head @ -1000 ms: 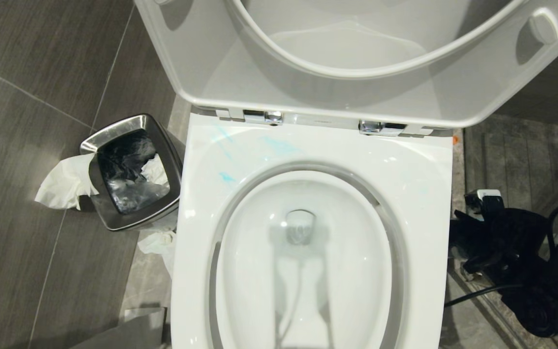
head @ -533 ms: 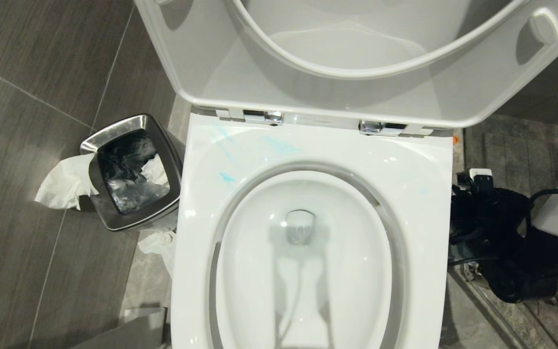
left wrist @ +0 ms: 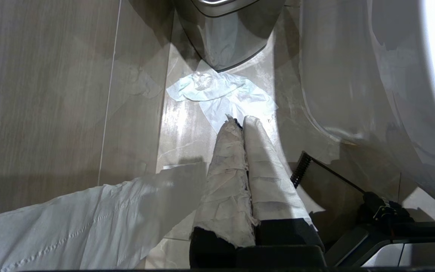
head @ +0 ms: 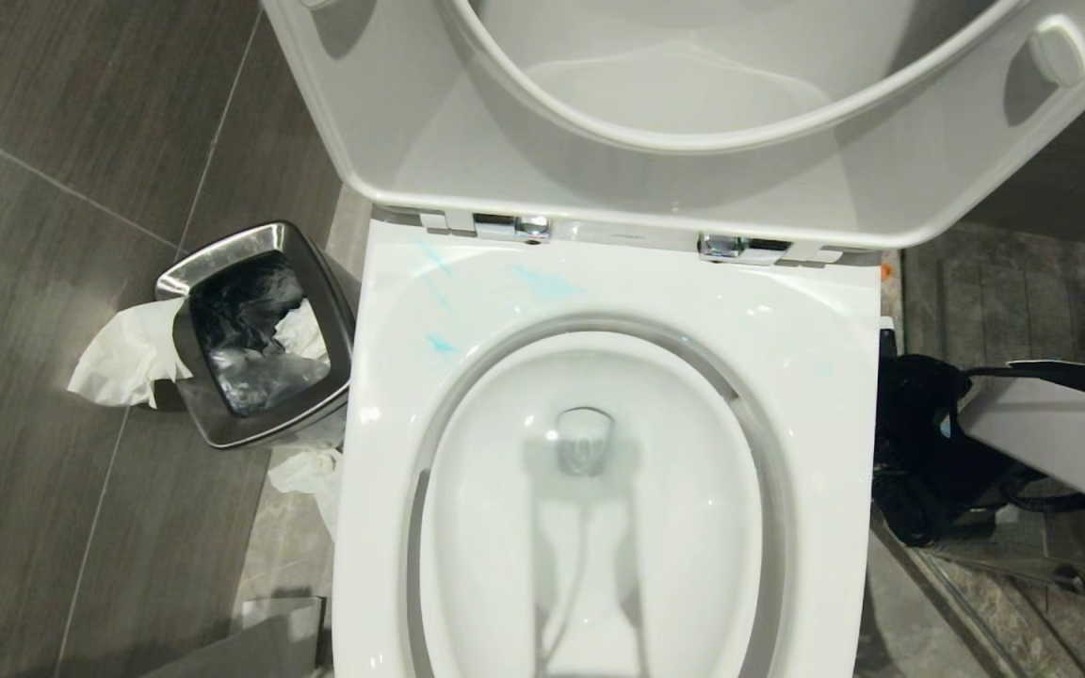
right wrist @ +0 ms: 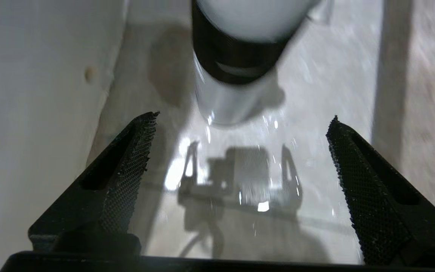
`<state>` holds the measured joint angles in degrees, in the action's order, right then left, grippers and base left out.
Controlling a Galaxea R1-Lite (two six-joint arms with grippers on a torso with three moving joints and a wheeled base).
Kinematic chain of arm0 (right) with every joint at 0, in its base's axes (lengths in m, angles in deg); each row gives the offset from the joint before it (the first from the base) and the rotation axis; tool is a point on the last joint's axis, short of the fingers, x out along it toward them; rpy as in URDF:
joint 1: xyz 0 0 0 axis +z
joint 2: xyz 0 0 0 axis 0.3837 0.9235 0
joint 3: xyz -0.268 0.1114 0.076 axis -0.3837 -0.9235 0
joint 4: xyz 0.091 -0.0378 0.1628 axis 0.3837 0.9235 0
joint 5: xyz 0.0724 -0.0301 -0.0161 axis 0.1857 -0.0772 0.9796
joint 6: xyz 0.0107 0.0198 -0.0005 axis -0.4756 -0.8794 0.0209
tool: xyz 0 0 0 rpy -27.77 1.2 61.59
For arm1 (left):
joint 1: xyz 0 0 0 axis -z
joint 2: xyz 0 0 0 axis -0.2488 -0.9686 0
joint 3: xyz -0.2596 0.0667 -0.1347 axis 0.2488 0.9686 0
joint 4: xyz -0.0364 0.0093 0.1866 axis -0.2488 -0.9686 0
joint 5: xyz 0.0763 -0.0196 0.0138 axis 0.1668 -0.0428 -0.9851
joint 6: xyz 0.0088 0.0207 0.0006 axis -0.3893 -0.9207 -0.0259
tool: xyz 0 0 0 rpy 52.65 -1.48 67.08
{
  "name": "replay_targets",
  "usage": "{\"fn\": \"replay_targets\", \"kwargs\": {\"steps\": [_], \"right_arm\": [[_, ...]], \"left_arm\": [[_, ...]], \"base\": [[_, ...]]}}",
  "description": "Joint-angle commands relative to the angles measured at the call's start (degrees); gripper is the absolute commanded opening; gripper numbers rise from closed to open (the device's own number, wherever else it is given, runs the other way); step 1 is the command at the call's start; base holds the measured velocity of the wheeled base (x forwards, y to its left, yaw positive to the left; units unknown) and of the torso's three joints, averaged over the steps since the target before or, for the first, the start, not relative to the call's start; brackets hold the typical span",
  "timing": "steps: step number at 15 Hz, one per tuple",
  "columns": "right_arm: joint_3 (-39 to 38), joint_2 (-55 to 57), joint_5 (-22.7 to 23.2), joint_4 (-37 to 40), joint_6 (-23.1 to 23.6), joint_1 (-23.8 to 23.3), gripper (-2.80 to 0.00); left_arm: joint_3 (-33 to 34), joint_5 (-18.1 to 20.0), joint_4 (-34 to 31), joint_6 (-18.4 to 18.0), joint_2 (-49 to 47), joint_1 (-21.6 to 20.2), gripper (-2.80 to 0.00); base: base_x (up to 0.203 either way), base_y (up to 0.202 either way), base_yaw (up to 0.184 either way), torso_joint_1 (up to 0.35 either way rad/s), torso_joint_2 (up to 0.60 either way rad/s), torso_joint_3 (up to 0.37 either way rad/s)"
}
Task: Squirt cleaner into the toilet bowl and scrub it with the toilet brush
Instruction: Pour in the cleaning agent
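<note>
The robot's right gripper will next go to the round container beside the toilet and close on the container's black band [head: 887, 338] [right wrist: 243, 59], just under the container's white top.
The white toilet bowl [head: 495, 527] fills the middle of the head view, with its seat and lid [head: 467, 141] raised. Thin blue smears of cleaner [head: 542, 281] streak the back rim. My right arm [head: 1051, 438] reaches down beside the toilet's right side. My right gripper [right wrist: 242, 116] hangs open just above the wet floor. A round container [right wrist: 236, 56] with a white top and black band stands a little ahead of it, untouched. Low on the toilet's left side my left gripper [left wrist: 239, 120] is shut and empty, its fingers [left wrist: 225, 170] wrapped in white. The toilet brush is out of view.
A square steel waste bin [head: 222, 259] with a black liner stands left of the toilet, with crumpled tissue [head: 123, 353] beside it. More tissue [left wrist: 217, 90] lies on the floor ahead of the left gripper. The toilet's pedestal [right wrist: 32, 113] is close beside the right gripper.
The right arm's white link has swung further into the head view from the right. Its black hand has tipped down beside the toilet. Toilet and bin have not moved.
</note>
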<state>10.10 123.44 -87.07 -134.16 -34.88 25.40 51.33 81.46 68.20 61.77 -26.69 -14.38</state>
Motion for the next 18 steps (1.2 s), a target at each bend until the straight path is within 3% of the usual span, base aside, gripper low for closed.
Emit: {"fn": "replay_targets", "kwargs": {"steps": [1, 4, 18], "right_arm": [[5.38, 3.13, 1.74, -0.54, 1.37, 0.29, 0.00], [7.13, 3.57, 2.33, -0.54, 5.33, 0.41, 0.00], [20.41, 8.33, 2.16, -0.54, 7.75, 0.08, 0.00]], "left_arm": [[0.00, -0.01, -0.01, -0.01, -0.09, -0.02, -2.80], [0.00, -0.01, -0.01, -0.01, -0.09, -0.02, -2.80], [0.00, -0.01, -0.01, -0.01, -0.09, -0.02, -2.80]], "base": [[0.000, 0.000, 0.000, 0.000, 0.00, 0.000], [0.000, 0.000, 0.000, 0.000, 0.00, 0.000], [0.000, 0.000, 0.000, 0.000, 0.00, 0.000]]}}
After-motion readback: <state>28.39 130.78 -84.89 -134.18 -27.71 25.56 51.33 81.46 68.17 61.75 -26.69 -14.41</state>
